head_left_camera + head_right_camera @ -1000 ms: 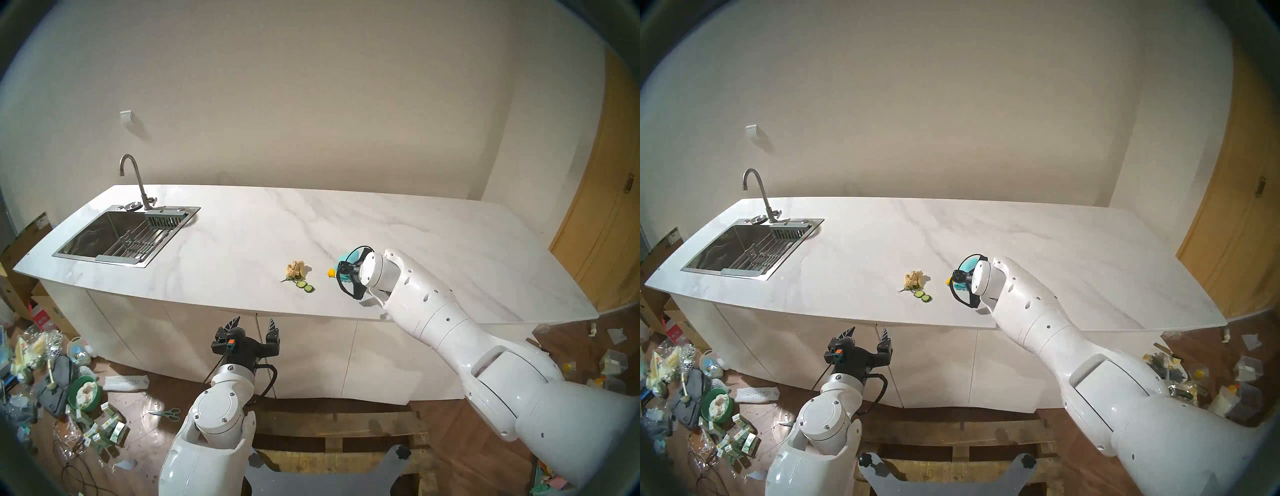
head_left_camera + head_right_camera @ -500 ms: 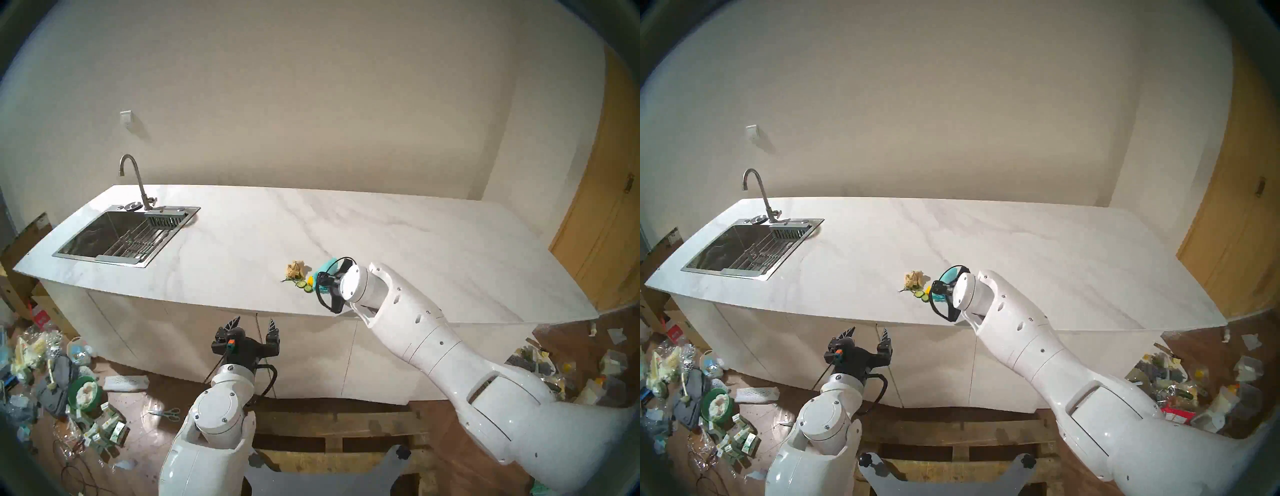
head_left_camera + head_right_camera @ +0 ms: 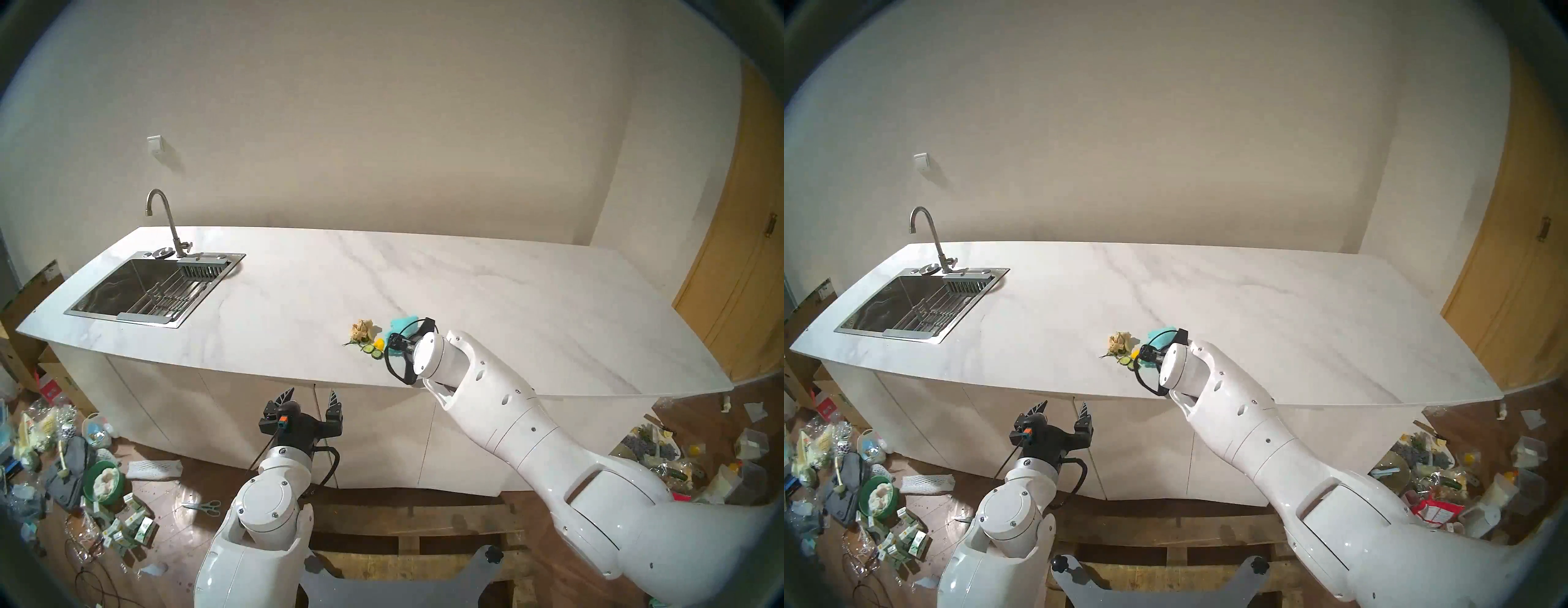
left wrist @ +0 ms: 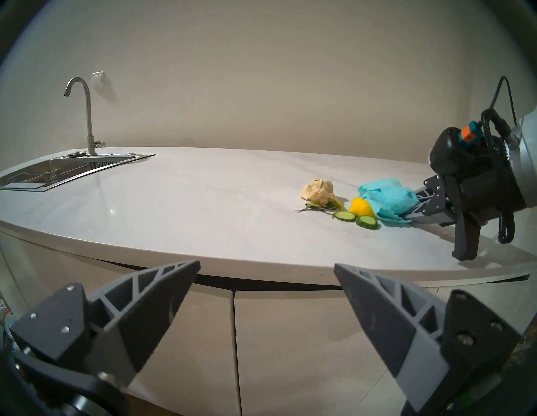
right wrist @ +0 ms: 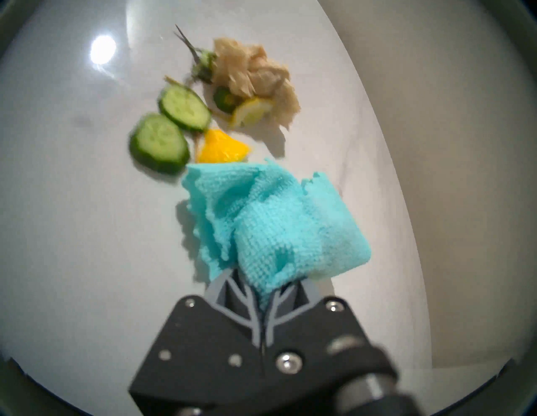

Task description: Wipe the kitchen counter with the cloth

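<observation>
Next, my right gripper releases the turquoise cloth on the clear counter (image 3: 504, 339) next to its white forearm, away from the sink.
The white marble-look counter (image 3: 297, 288) fills the head views and also shows in the left wrist view (image 4: 174, 203). My right gripper (image 5: 261, 276) is shut on the turquoise cloth (image 5: 270, 220) and presses it on the counter near the front edge (image 3: 401, 325) (image 4: 386, 200). The cloth's left edge touches a yellow fruit piece (image 5: 222, 148). My left gripper (image 3: 312, 397) is open and empty, below the counter's front edge, before the cabinet fronts (image 4: 266, 265).
Just left of the cloth lie two cucumber slices (image 5: 171, 127), a lemon slice (image 5: 251, 111) and a beige paper wad (image 3: 362, 330). A steel sink (image 3: 106, 293) with a tap (image 3: 163, 220) is at the far left. Clutter covers the floor on both sides.
My right gripper has slid the cloth leftwards along the counter, pushing the yellow piece up against the cucumber slices and the wad. The left arm has not moved.
</observation>
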Motion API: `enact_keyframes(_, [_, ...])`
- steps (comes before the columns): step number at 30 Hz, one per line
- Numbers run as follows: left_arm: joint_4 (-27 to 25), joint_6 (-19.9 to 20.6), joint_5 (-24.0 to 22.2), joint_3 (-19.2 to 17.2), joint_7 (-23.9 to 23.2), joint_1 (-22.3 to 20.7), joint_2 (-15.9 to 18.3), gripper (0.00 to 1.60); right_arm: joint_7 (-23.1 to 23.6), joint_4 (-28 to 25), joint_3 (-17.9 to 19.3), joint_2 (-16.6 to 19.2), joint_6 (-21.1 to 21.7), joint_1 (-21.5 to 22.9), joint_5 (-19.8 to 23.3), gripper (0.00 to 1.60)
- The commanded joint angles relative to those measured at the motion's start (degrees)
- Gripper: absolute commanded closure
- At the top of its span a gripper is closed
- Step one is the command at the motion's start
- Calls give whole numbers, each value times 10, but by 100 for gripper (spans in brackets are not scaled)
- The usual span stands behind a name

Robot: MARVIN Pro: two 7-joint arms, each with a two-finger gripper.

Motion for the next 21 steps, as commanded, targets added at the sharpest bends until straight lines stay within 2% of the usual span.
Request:
enact_keyframes(1, [-14, -4, 0, 1, -1, -4, 0, 0, -9, -21, 43, 66, 19, -17, 2, 160])
enact_keyframes(3, [-15, -4, 0, 1, -1, -4, 0, 0, -12, -26, 52, 75, 19, -20, 1, 160])
enact_keyframes(4, [-15, -4, 0, 1, -1, -4, 0, 0, -9, -36, 70, 80, 18, -27, 10, 160])
enact_keyframes(10, [-17, -4, 0, 1, -1, -3, 0, 0, -6, -64, 96, 88, 6, -46, 30, 160])
enact_keyframes(12, [-18, -3, -1, 1, -1, -2, 0, 0, -3, -74, 113, 85, 1, -53, 47, 160])
enact_keyframes(16, [-18, -3, -1, 1, -1, -2, 0, 0, 7, -81, 124, 84, -2, -53, 61, 160])
enact_keyframes(19, [-17, -3, -1, 2, -1, -2, 0, 0, 27, -84, 157, 73, 1, -54, 101, 160])
enact_keyframes(21, [-17, -3, -1, 2, -1, -2, 0, 0, 26, -86, 165, 71, 2, -54, 108, 160])
